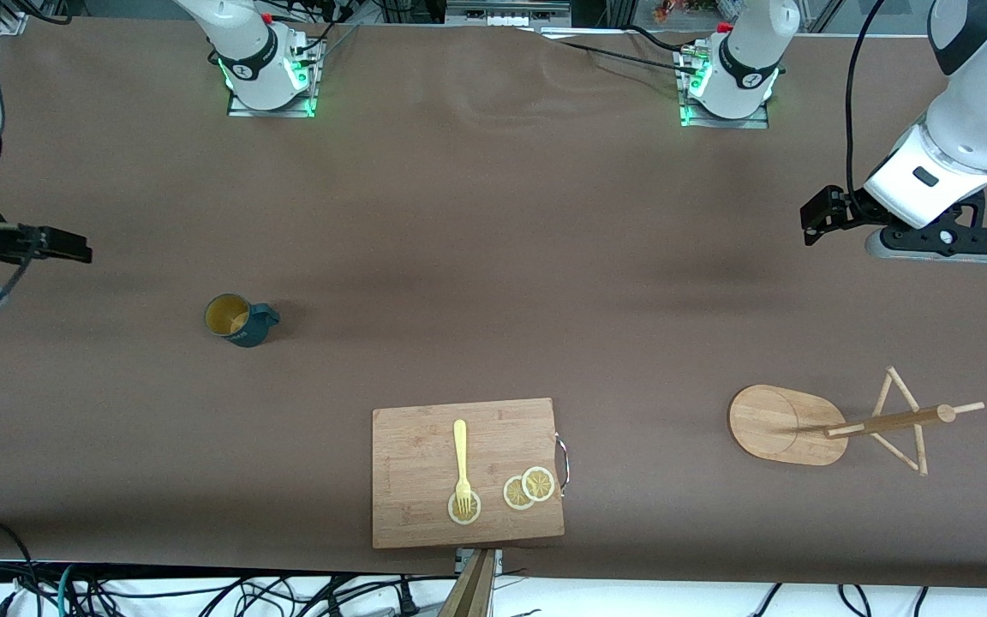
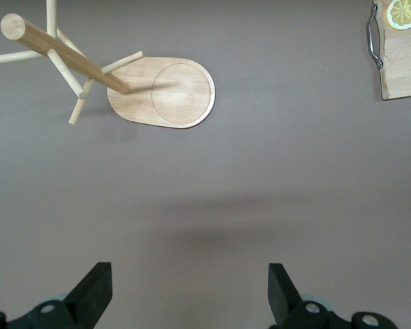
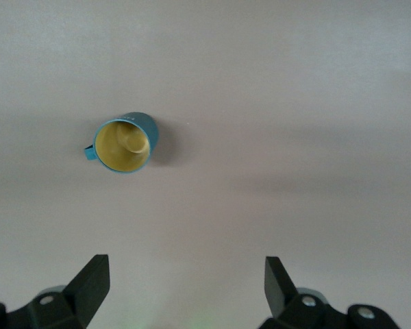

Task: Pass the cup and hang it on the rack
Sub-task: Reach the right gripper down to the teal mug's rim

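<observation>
The dark teal cup's handle needs to stay free for hanging. So my right gripper will close on the cup's rim [image 1: 208,317] [image 3: 149,147] opposite its handle.
The dark teal cup [image 1: 238,320] with a yellowish inside stands upright on the brown table toward the right arm's end; it also shows in the right wrist view [image 3: 125,142], its handle on one side. The bamboo rack [image 1: 783,424] stands on its oval base toward the left arm's end, with its pole [image 1: 888,422] and thin pegs; it also shows in the left wrist view [image 2: 164,92]. My right gripper [image 1: 72,248] [image 3: 186,264] is open and empty, over bare table apart from the cup. My left gripper [image 1: 815,219] [image 2: 190,271] is open and empty, over bare table apart from the rack and a corner of the cutting board.
A rectangular wooden cutting board [image 1: 412,446] lies near the table's front edge in the middle, with a yellow fork [image 1: 461,463] and lemon slices [image 1: 529,488] on it. Its metal handle shows in the left wrist view [image 2: 375,38].
</observation>
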Available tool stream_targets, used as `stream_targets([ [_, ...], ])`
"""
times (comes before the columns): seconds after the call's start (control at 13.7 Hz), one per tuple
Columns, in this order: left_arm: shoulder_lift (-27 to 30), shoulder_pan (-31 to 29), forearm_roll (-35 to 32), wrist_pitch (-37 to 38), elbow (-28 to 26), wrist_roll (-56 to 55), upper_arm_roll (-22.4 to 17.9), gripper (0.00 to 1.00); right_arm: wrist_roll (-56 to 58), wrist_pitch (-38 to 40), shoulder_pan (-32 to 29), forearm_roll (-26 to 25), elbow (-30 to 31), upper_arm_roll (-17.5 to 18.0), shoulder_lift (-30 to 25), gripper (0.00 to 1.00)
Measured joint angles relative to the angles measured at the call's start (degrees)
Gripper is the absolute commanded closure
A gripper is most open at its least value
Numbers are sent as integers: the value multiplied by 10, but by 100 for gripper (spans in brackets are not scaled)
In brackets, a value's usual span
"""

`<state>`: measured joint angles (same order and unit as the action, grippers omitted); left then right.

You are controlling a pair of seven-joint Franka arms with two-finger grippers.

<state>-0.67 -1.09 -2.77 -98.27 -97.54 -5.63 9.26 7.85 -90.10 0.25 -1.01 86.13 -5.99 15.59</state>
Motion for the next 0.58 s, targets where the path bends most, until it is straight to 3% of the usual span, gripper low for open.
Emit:
stream_targets([
  [0.36, 0, 0, 0, 1, 0, 0, 0, 0, -30, -64, 2, 31, 15, 3, 76, 0],
  [0.58, 0, 0, 0, 4, 0, 0, 0, 0, -34, -144, 8, 34, 55, 6, 95, 0],
])
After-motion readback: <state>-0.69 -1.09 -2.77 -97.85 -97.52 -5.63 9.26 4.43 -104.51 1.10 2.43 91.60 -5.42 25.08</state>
